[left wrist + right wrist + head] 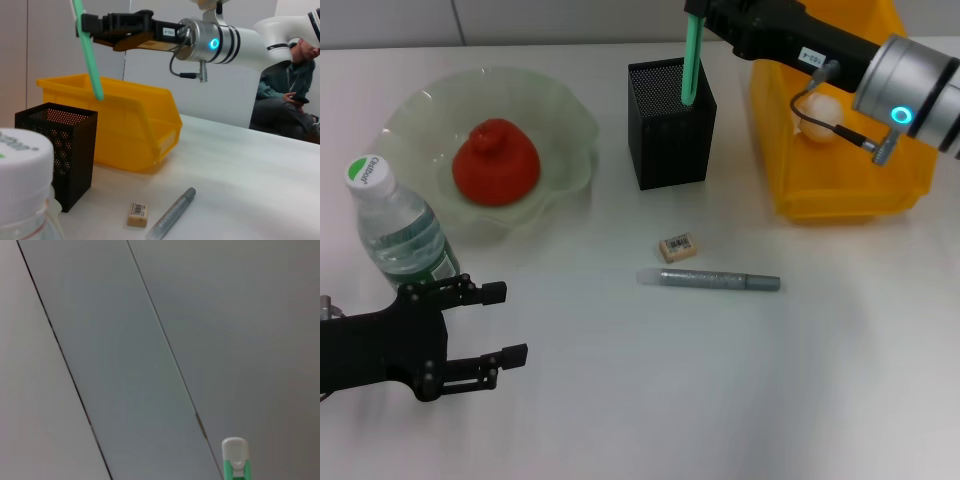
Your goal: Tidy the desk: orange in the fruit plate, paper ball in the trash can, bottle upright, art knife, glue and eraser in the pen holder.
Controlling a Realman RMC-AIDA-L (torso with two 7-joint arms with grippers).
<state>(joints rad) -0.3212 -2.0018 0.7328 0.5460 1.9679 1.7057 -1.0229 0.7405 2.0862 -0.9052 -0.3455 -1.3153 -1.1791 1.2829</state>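
Note:
Next, I release the green art knife, now upright over the pen holder, with my right gripper inside the black pen holder's front corner [650, 110] nearest the fruit plate.
My right gripper [705, 12] is shut on the green art knife [692, 60] and holds it upright over the black mesh pen holder [670, 125]. In the left wrist view the knife [88, 52] has its tip just above the holder's rim [56, 116]. The eraser [677, 247] and the silver glue pen [710, 280] lie on the table in front of the holder. The orange [497, 162] sits in the green glass fruit plate [565, 110]. The bottle [395, 225] stands upright at the left. My left gripper [510, 322] is open and empty beside it.
The yellow bin [840, 190] stands right of the pen holder with a paper ball [820, 118] in it. My right arm [910, 90] reaches across above the bin. A person [290, 95] sits beyond the table in the left wrist view.

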